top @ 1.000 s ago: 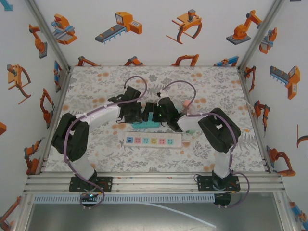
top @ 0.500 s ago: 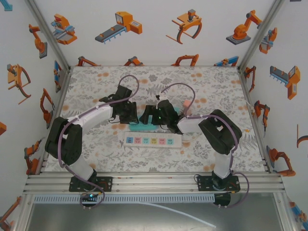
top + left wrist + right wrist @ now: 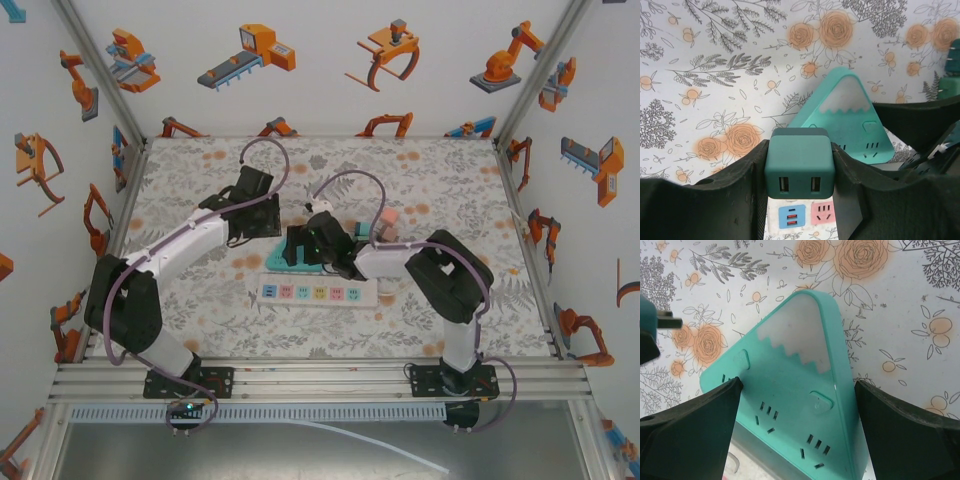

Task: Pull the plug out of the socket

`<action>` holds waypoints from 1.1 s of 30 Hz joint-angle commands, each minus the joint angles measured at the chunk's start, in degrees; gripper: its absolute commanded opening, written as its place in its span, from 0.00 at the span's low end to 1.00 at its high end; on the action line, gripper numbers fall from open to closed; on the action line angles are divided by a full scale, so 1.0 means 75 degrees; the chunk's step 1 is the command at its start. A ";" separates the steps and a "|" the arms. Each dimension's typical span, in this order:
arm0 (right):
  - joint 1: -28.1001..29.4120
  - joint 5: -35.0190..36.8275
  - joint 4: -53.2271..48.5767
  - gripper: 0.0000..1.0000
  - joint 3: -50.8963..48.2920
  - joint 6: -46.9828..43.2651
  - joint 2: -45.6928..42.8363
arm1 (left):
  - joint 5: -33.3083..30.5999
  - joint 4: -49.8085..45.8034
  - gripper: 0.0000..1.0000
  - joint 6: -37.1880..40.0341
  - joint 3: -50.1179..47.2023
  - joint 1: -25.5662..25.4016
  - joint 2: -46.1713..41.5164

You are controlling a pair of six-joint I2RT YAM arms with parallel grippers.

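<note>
Next, I let go of the dark green plug with my left gripper on the flowered table (image 3: 369, 215), close beside the pink object.
The dark green plug (image 3: 799, 162) is a cube with two USB ports, and my left gripper (image 3: 799, 170) is shut on its sides. It hangs above the table, apart from the socket, and its metal prong (image 3: 667, 322) is bare. The socket (image 3: 845, 120) is a teal triangular block with a white tip. My right gripper (image 3: 796, 390) is shut across its wide end (image 3: 790, 390), one finger on each side edge. From above, the left gripper (image 3: 258, 224) sits back-left of the right gripper (image 3: 300, 245), with the socket (image 3: 285, 266) under the latter.
A white power strip (image 3: 318, 293) with coloured outlets lies just in front of the socket, and its blue and pink outlets (image 3: 805, 215) show below the plug. A pink object (image 3: 388, 218) lies behind the right arm. Another dark green piece (image 3: 950, 85) sits at the right edge.
My left gripper has drawn back and to the left, away from the right gripper, carrying the plug. The right gripper and socket have shifted slightly left.
</note>
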 commanded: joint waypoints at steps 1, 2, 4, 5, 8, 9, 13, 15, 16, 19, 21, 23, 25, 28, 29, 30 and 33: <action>0.0053 0.0384 -0.2622 0.85 -0.0927 -0.0586 0.0395 | 0.0047 -0.0212 0.14 -0.0037 0.0216 0.0035 -0.0388; 0.0050 0.0343 -0.2462 0.86 -0.1019 -0.0584 0.0074 | 0.0167 -0.0216 0.15 -0.0089 0.0270 0.0067 -0.0485; 0.0055 0.0348 -0.2129 0.88 -0.1255 -0.0596 -0.0605 | 0.0453 -0.0257 0.15 -0.0115 0.0504 0.0070 -0.0622; 0.0055 0.0419 -0.1918 0.90 -0.1422 -0.0605 -0.1026 | 0.0649 -0.0203 0.15 -0.0119 0.0630 0.0068 -0.0677; 0.0045 0.0862 -0.1333 0.95 -0.1953 -0.0660 -0.2314 | 0.1090 0.0332 0.15 -0.0123 0.0773 -0.0082 -0.0810; 0.0043 0.1078 -0.1245 0.96 -0.2086 -0.0660 -0.2687 | 0.1126 0.0634 0.15 -0.0061 0.0762 -0.0181 -0.0823; 0.0000 0.2441 -0.1257 0.99 -0.2639 -0.0489 -0.4319 | 0.1160 0.1947 0.15 0.0443 0.0921 -0.0738 -0.0455; -0.0045 0.3056 -0.1442 1.00 -0.2867 -0.0455 -0.5038 | 0.1359 0.2591 0.15 0.0648 0.1175 -0.0944 -0.0033; -0.0080 0.3313 -0.1647 0.99 -0.2924 -0.0466 -0.5387 | 0.1506 0.2957 0.15 0.0711 0.1324 -0.1028 0.0246; -0.0384 0.3585 -0.2633 0.99 -0.2820 -0.0514 -0.6349 | 0.2077 0.3934 0.17 0.0932 0.1818 -0.1181 0.1199; -0.0776 0.3414 -0.3182 0.99 -0.2777 -0.0448 -0.7017 | 0.2181 0.4314 0.17 0.1133 0.2262 -0.1271 0.1828; -0.1233 0.3076 -0.3630 0.99 -0.2777 -0.0314 -0.7607 | 0.1970 0.4194 0.17 0.1208 0.2949 -0.1344 0.2553; -0.1579 0.3008 -0.4125 0.99 -0.2753 -0.0221 -0.8133 | 0.1932 0.4107 0.17 0.1281 0.3607 -0.1409 0.3252; -0.1842 0.3045 -0.4630 0.99 -0.2808 -0.0221 -0.8615 | 0.1943 0.4527 0.17 0.1279 0.4098 -0.1445 0.4073; -0.1891 0.3037 -0.4713 0.99 -0.2859 -0.0198 -0.8721 | 0.1997 0.4671 0.17 0.1275 0.4225 -0.1454 0.4318; -0.1941 0.3025 -0.4781 0.99 -0.2903 -0.0155 -0.8815 | 0.2022 0.4810 0.17 0.1245 0.4371 -0.1456 0.4560; -0.1994 0.2968 -0.4941 0.99 -0.3038 -0.0081 -0.9042 | 0.2125 0.4905 0.18 0.1193 0.4828 -0.1455 0.5296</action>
